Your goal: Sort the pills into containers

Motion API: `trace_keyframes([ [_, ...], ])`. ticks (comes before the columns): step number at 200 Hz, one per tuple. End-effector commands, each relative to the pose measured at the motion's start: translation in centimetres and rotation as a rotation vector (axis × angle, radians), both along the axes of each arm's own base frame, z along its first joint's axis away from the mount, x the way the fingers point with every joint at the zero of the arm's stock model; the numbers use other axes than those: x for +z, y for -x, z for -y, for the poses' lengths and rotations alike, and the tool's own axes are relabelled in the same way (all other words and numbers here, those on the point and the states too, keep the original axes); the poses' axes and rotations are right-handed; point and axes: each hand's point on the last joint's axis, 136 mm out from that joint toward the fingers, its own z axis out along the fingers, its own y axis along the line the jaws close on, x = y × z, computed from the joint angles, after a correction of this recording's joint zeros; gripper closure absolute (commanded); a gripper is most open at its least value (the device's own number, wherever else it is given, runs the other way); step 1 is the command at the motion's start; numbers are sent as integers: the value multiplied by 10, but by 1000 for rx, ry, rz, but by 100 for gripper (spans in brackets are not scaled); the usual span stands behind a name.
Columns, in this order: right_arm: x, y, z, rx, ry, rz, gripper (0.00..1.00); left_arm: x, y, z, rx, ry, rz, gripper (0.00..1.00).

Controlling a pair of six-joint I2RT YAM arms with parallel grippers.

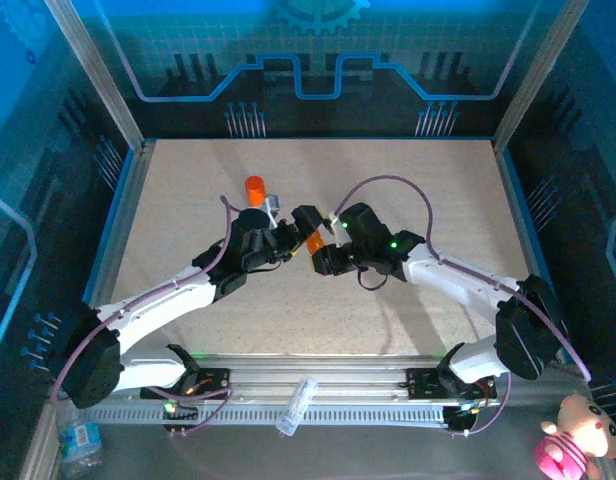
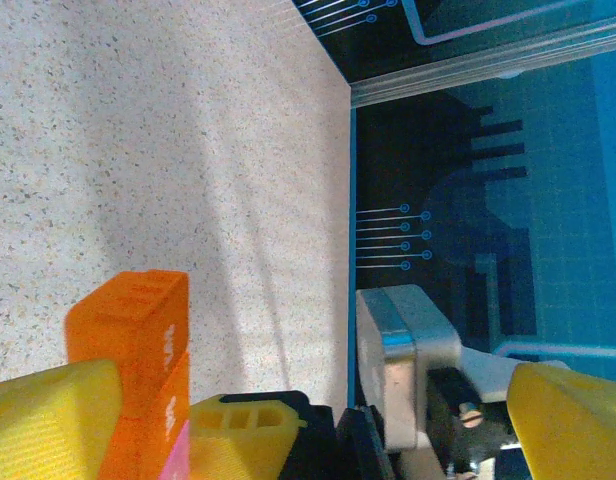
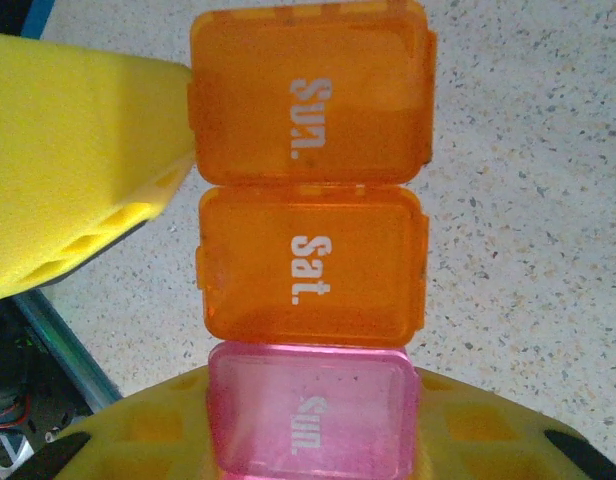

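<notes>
My right gripper needs to let go of the container strip on the bare table (image 1: 319, 283), just toward the near bar from its fingers. The strip now hangs above the table, mid-table.
The containers (image 3: 313, 265) are a strip of small joined boxes with shut lids: two orange ones marked "Sun." and "Sat." and a pink one marked "Sun.". My right gripper (image 3: 313, 435) is shut on the pink end and holds the strip above the table. In the top view the strip (image 1: 317, 243) hangs mid-table between both grippers. My left gripper (image 2: 313, 390) is open, and its yellow fingers (image 2: 48, 420) flank the orange end (image 2: 133, 330) without closing on it. The pills are hidden.
An orange cylindrical bottle (image 1: 255, 186) stands just beyond the left gripper (image 1: 286, 238). Blue walls fence the table (image 1: 188, 180). On the near rail lies a clear tube (image 1: 297, 405). A pink plush toy (image 1: 578, 435) sits at the bottom right.
</notes>
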Motion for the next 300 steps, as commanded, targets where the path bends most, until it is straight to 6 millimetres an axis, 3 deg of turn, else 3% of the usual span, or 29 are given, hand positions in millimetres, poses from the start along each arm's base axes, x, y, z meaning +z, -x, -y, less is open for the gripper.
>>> trace_keyframes([
  [1,6,3,-15,36,-28,7,74,19,0,13,-35,37,43,1],
  [61,-1,3,-17,38,-21,-5,74,26,2,22,-49,87,39,1],
  [93,-8,2,-14,29,-1,-8,74,54,5,28,-65,154,89,1],
  [118,-12,2,-10,18,11,-2,74,63,6,16,-20,139,108,1],
  [172,-37,5,15,2,86,-20,73,24,2,-67,233,-122,78,1],
  [206,-61,6,19,107,176,-5,71,-10,2,-103,263,-202,25,1],
  [239,-83,-1,14,254,309,27,69,-34,6,-118,261,-258,-8,1],
  [300,-128,5,8,362,449,-4,61,-47,12,-114,212,-280,-27,1],
])
